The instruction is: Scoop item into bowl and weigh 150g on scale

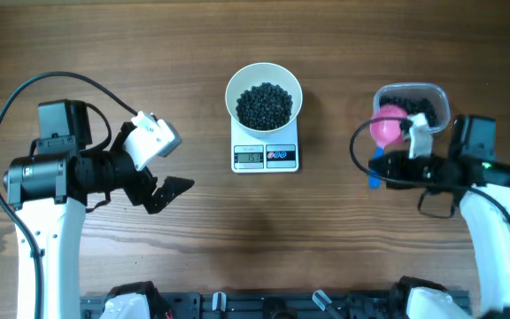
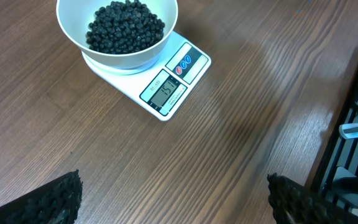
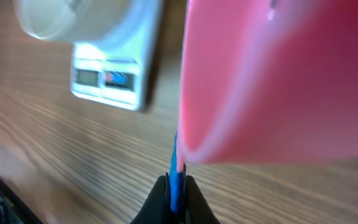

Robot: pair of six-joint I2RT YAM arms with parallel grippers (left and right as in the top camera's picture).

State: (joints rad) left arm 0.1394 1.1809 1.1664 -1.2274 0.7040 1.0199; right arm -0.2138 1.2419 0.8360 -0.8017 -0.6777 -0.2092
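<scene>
Next, my right gripper releases the pink scoop, setting it free on top of the black beads that are in the clear plastic tub (image 1: 408,114).
The white bowl (image 1: 234,89) stands on the small white scale (image 1: 266,157) at mid-table and holds a heap of the item, tiny black beads (image 1: 265,105). In the left wrist view the bowl (image 2: 67,31), its beads (image 2: 126,25) and the scale (image 2: 173,87) lie ahead of my left gripper (image 2: 173,199), which is open and empty. That left gripper (image 1: 159,173) hovers well left of the scale. My right gripper (image 3: 178,186) is shut on the blue handle (image 3: 176,171) of the pink scoop (image 3: 278,81). The scoop (image 1: 386,127) sits at the tub's left edge.
A clear plastic tub (image 1: 419,102) with more black beads stands at the right, behind my right gripper (image 1: 388,164). A black rack (image 1: 264,306) runs along the table's front edge and shows at the right of the left wrist view (image 2: 353,143).
</scene>
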